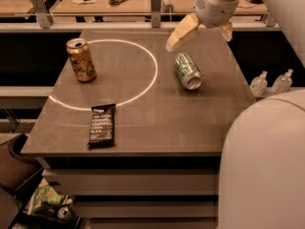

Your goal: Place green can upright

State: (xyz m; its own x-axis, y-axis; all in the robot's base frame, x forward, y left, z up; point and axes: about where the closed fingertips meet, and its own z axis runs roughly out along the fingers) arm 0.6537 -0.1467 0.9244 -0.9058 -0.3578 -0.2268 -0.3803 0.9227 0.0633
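Note:
The robot's gripper will close around the sides of the back part of the green can (183,63), leaving the silver end at the front free.
The green can (187,70) lies on its side on the grey table (143,128), right of the white circle marking, with its silver end toward the front right. My gripper (199,41) hangs in the air just behind and above the can, not touching it. It is open and empty, with one tan finger (180,33) to the can's upper left and the other finger (227,31) to the right.
A copper-gold can (81,60) stands upright at the table's left. A black snack packet (102,124) lies near the front. Two small bottles (259,83) stand off the table's right edge. My white body (262,166) fills the lower right.

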